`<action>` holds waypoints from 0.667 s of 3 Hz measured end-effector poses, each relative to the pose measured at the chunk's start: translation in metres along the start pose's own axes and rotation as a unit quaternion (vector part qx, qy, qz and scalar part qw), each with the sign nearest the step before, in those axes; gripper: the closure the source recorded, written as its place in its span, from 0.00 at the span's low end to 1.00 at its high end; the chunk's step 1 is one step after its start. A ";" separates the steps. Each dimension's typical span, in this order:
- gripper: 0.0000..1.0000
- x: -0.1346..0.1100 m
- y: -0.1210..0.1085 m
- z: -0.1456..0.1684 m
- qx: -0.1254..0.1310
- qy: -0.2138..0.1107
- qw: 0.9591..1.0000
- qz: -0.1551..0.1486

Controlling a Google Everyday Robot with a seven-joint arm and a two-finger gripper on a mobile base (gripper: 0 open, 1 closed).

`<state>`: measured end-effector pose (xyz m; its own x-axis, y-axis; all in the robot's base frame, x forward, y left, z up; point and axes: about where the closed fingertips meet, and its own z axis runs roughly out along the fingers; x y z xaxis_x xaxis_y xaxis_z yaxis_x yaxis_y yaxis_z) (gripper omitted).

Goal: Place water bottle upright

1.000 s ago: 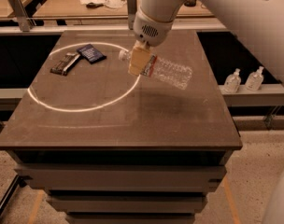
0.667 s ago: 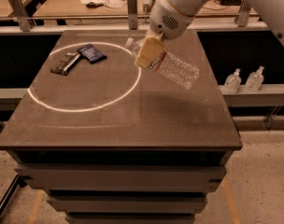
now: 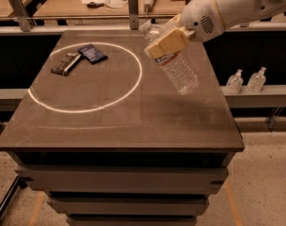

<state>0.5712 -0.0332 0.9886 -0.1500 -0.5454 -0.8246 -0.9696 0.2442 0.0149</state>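
I need to set the water bottle down on the table (image 3: 175, 110) between the white circle and the pump-top bottles.
The water bottle (image 3: 179, 72) is clear ribbed plastic with a white cap at its upper left end and a red-and-white label band near the neck. My gripper (image 3: 165, 42) is shut on its upper part, with tan pads (image 3: 167, 44) across the neck. The bottle hangs tilted above the right side of the dark table (image 3: 124, 121), base pointing down and to the right.
A white circle (image 3: 86, 76) is marked on the table's left half, with a dark snack bar (image 3: 66, 63) and a blue packet (image 3: 92, 53) inside it. Two small pump-top bottles (image 3: 246, 80) stand on a ledge to the right. A cluttered bench lies behind.
My gripper has moved the bottle higher up and to the right. The bottle has turned from nearly level to steeply tilted.
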 end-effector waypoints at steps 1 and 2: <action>1.00 -0.007 0.004 -0.014 -0.025 -0.110 0.994 0.004; 1.00 -0.009 0.007 -0.027 -0.040 -0.215 0.976 -0.010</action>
<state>0.5606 -0.0480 1.0116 -0.0533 -0.1576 -0.9861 -0.9862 0.1635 0.0272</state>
